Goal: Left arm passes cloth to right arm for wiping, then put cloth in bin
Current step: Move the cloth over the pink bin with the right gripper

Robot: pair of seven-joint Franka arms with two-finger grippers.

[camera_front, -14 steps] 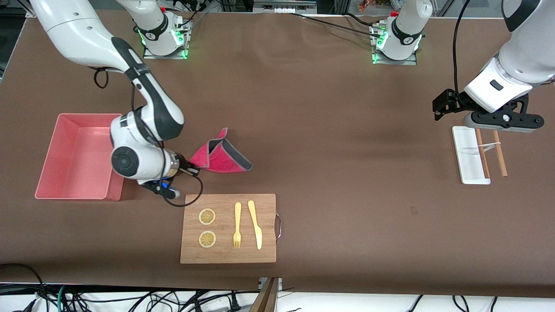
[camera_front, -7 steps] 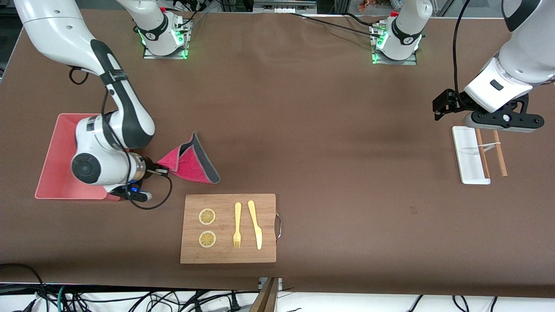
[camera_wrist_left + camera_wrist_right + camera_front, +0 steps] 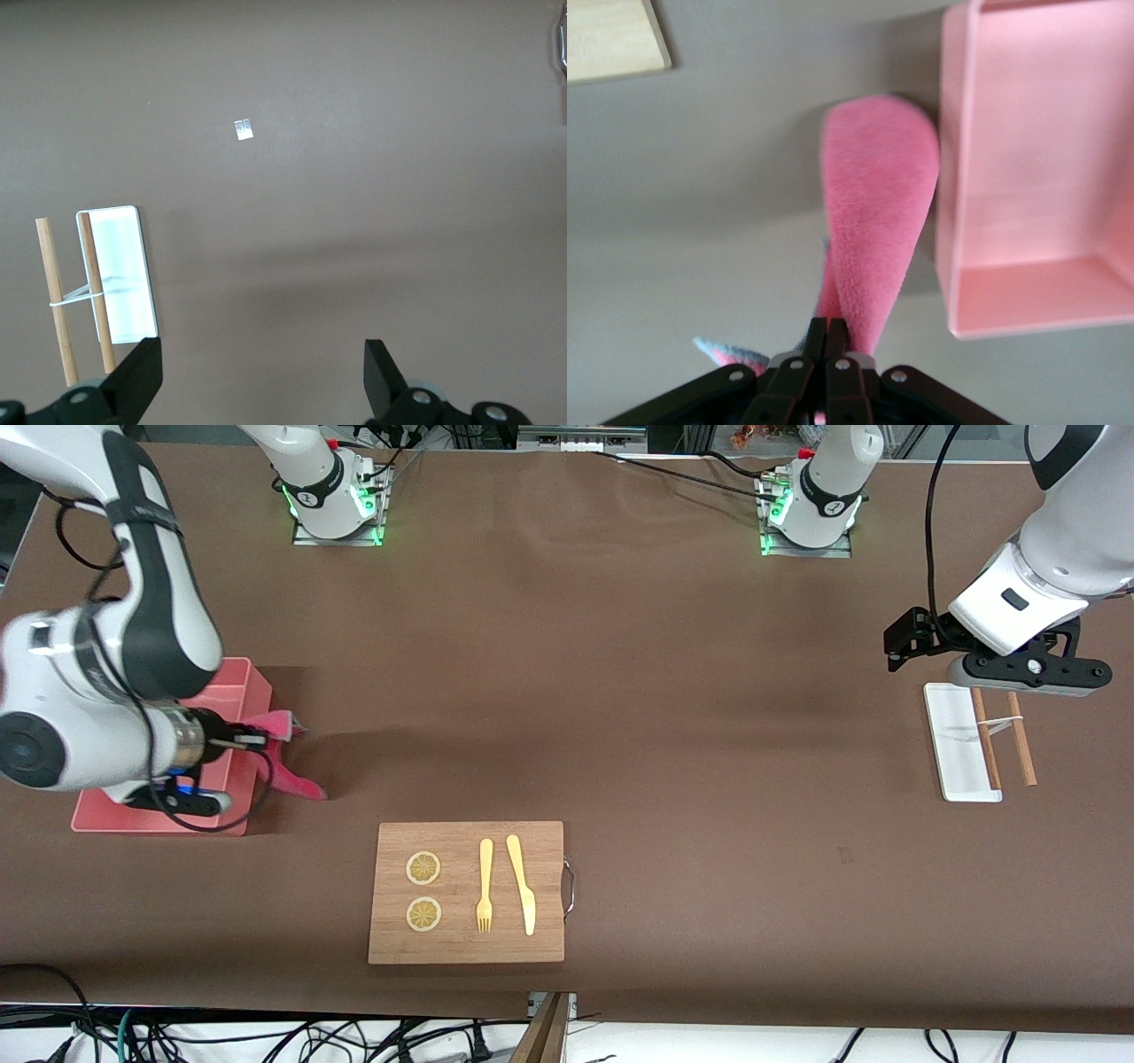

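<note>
The pink cloth in my right gripper will be let go on the bottom of the pink bin (image 3: 190, 762) (image 3: 1054, 155), in a spot that is close to the middle of that bin.
The pink cloth (image 3: 291, 771) hangs from my right gripper (image 3: 257, 738), which is shut on its top edge. In the right wrist view the cloth (image 3: 877, 221) droops from the closed right gripper (image 3: 830, 335) over the table, right beside the outer wall of the pink bin (image 3: 1036, 177). The bin (image 3: 252, 682) stands at the right arm's end of the table, largely covered by that arm. My left gripper (image 3: 908, 640) waits open and empty above the table at the left arm's end; its spread fingers (image 3: 142, 376) frame bare tabletop.
A wooden cutting board (image 3: 467, 892) with two lemon slices, a fork and a knife lies nearer the front camera than the cloth. A white tray (image 3: 957, 740) and wooden chopsticks (image 3: 1019, 735) lie under the left wrist; the tray (image 3: 120, 274) also shows there.
My right arm has swung the cloth away from the cutting board toward the right arm's end, up to the bin's wall, and the cloth now hangs narrow. The left arm has stayed still.
</note>
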